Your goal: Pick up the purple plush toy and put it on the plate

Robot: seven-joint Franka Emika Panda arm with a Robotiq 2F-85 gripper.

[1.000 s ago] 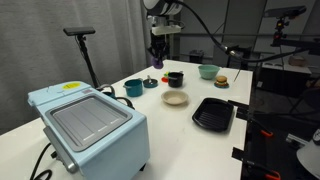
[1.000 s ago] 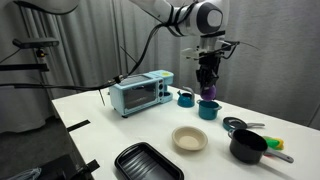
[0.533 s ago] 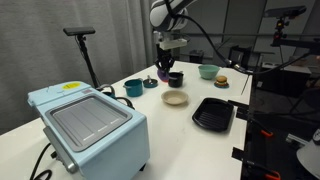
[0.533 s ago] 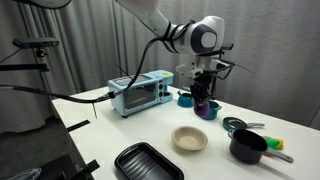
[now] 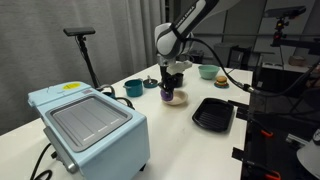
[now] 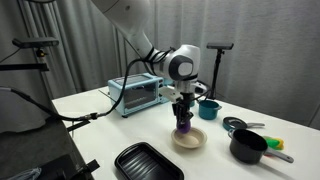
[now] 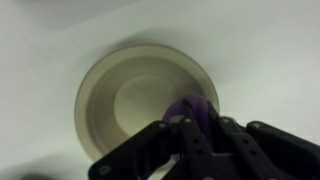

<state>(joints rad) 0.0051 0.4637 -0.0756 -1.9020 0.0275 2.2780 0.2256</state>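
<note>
The robot's gripper will let go of the purple plush toy, now held just above the cream plate, in the middle of the cream plate [image 5: 170,99] [image 7: 147,106].
My gripper [image 6: 183,122] is shut on the purple plush toy [image 6: 183,126] and holds it just above the cream plate [image 6: 196,140]. In the wrist view the toy [image 7: 190,108] shows as a purple lump between the black fingers [image 7: 196,142], over the near right part of the plate [image 7: 125,95]. In an exterior view the gripper [image 5: 170,88] hangs over the plate [image 5: 179,99], with the toy [image 5: 168,93] at its tip. Whether the toy touches the plate is hard to tell.
A black ridged tray [image 6: 148,163] lies at the table's front. A light blue toaster oven [image 6: 140,93] stands at the back. Teal cups [image 6: 209,109] sit behind the plate, and a black pot [image 6: 249,146] to its right. A pale green bowl [image 5: 208,71] sits farther off.
The gripper has come down and forward from above the teal cups to just over the plate, carrying the purple toy with it.
</note>
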